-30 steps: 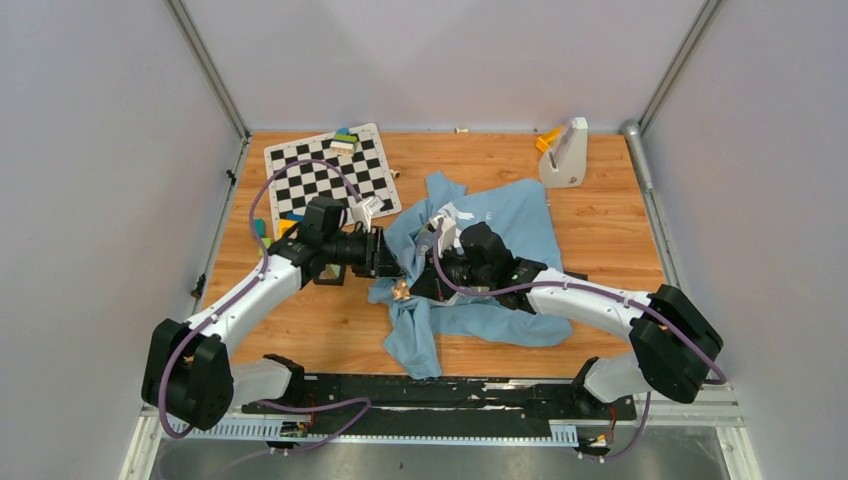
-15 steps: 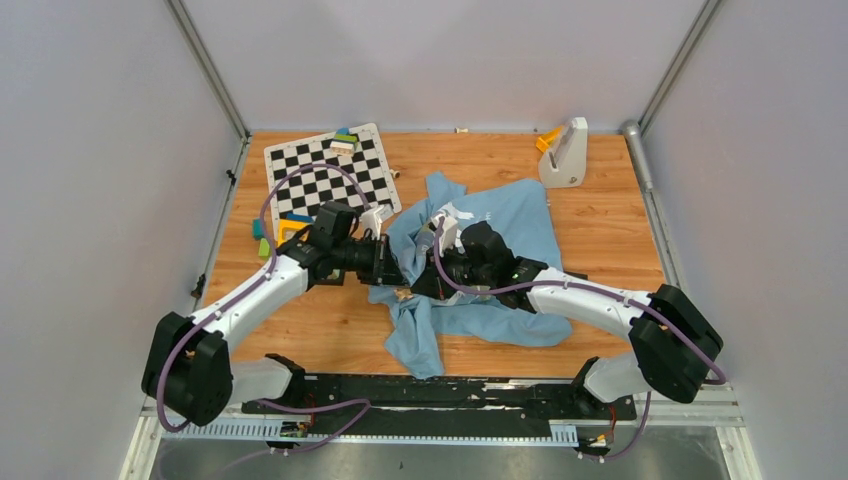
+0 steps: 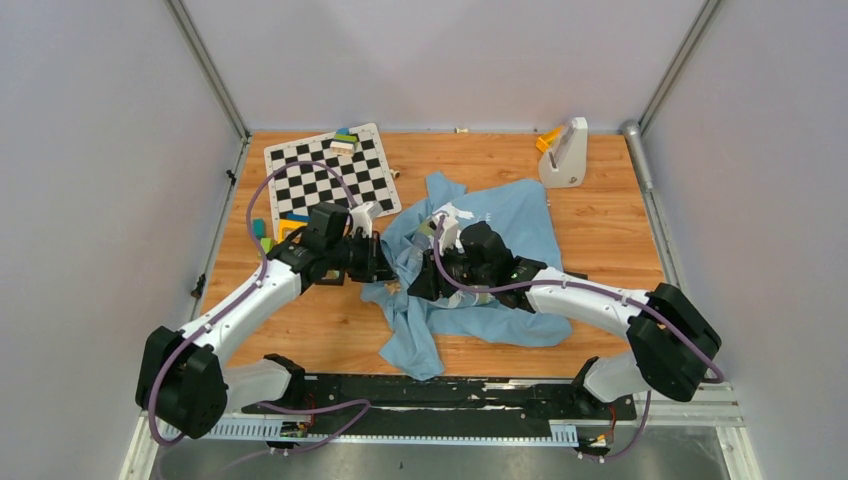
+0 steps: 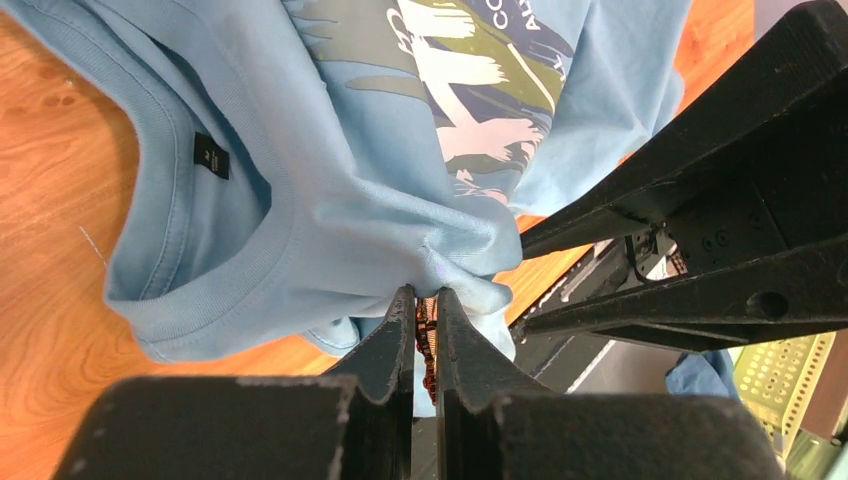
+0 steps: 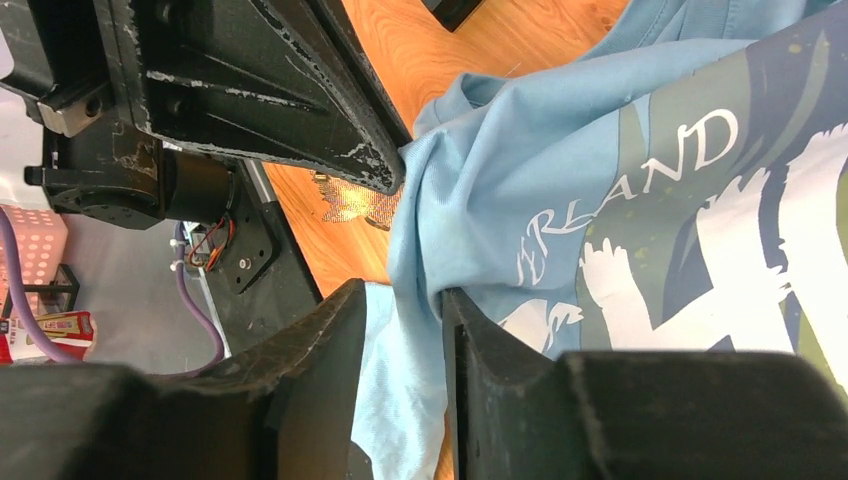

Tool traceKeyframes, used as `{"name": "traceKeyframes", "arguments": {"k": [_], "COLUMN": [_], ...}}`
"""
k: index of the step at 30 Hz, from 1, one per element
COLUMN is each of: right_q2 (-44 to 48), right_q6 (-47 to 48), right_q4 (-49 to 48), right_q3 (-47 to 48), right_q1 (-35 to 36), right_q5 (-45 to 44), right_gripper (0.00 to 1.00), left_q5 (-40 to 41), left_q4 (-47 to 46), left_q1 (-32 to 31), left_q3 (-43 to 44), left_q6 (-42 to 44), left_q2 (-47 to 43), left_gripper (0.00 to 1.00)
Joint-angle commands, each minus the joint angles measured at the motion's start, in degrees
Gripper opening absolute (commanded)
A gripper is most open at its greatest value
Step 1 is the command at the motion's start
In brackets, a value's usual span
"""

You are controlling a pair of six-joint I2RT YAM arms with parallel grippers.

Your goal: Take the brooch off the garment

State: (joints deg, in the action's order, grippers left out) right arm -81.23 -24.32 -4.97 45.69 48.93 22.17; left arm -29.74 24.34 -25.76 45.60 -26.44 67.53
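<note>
The brooch is pinched in my left gripper along with the garment's fold, so my right gripper needs to clamp the fold while my left gripper opens and takes just the brooch [image 4: 428, 345].
The garment [image 3: 510, 225], a light blue T-shirt with white lettering and green patches, lies crumpled at mid-table. My left gripper [image 3: 388, 268] is at its left edge. In the left wrist view the left gripper [image 4: 426, 295] is shut on the brooch [image 4: 428, 340], a tiny orange-red beaded piece pinched between the fingers against a cloth fold [image 4: 330, 215]. In the right wrist view my right gripper [image 5: 400, 295] is open, with a fold of the garment [image 5: 520, 190] loose between its jaws. The brooch [image 5: 350, 205] shows there at the left gripper's fingertip [image 5: 370, 170].
A checkerboard mat [image 3: 330, 175] with toy blocks [image 3: 345, 140] lies at the back left. More blocks and an orange triangular frame [image 3: 288, 228] sit by my left arm. A white stand [image 3: 565, 152] with an orange piece is at the back right. The wooden table [image 3: 610, 230] has walls on three sides.
My left gripper has drawn back to the left a little, pulling the garment's left fold with it. The right arm has stayed nearly still.
</note>
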Motion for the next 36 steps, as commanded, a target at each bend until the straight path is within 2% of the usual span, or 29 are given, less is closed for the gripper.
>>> {"name": "traceKeyframes", "arguments": {"k": [1,5,9,13,17,21,24,25,26,33,36], "right_q2": [2.4,1.8,-2.1,-5.2,-4.5,-2.2,-1.1,-1.0,-0.9,1.8,2.2], "right_q6": [-3.5,-6.0,-7.4,-9.6,-11.8,-13.4,-13.2,-12.8,-12.5,-11.4,-10.9], "right_q4": [-4.2,-7.2,-7.4,-8.9,-13.4,-17.6,-16.7,-15.6,-14.3,-12.2,-11.5], "right_q3": [-0.7,-1.4,1.2,2.6,1.1,-1.8,-2.1,-1.8,-1.5,-3.4,-3.3], "right_q1": [-0.3,-0.2,-0.2,-0.2,-0.2,-0.3,-0.3,-0.3,-0.3,-0.3,-0.3], "right_q5": [-0.6,-1.6,-2.2,-2.7,-1.0,-0.8,-1.7,-2.0,-2.6,-4.5,-4.3], "right_gripper": [0.39,0.53,0.53,0.47,0.43,0.35,0.12,0.04,0.0,0.0,0.0], "left_q5": [0.6,1.9,2.0,-0.2,-3.4,-5.8,-7.5,-7.6,-7.4,-4.3,-5.0], "left_q4": [-3.8,-5.6,-6.2,-9.6,-13.2,-17.1,-19.9,-20.0,-19.9,-13.9,-13.5], "left_q1": [0.2,0.2,0.1,0.2,0.3,0.6,1.0,1.1,1.3,2.7,3.0], "left_q3": [0.7,-0.6,-1.3,-3.1,-4.6,-6.1,-7.1,-7.2,-7.1,-5.5,-5.4], "left_q6": [-1.1,-2.3,-3.1,-5.4,-7.7,-10.3,-12.3,-12.4,-12.4,-9.4,-9.3], "left_q2": [-2.4,-4.4,-5.7,-6.5,-6.2,-5.9,-5.9,-6.0,-6.1,-8.9,-9.0], "left_gripper": [0.06,0.06,0.06,0.07,0.07,0.07,0.09,0.16,0.19,0.44,0.44]}}
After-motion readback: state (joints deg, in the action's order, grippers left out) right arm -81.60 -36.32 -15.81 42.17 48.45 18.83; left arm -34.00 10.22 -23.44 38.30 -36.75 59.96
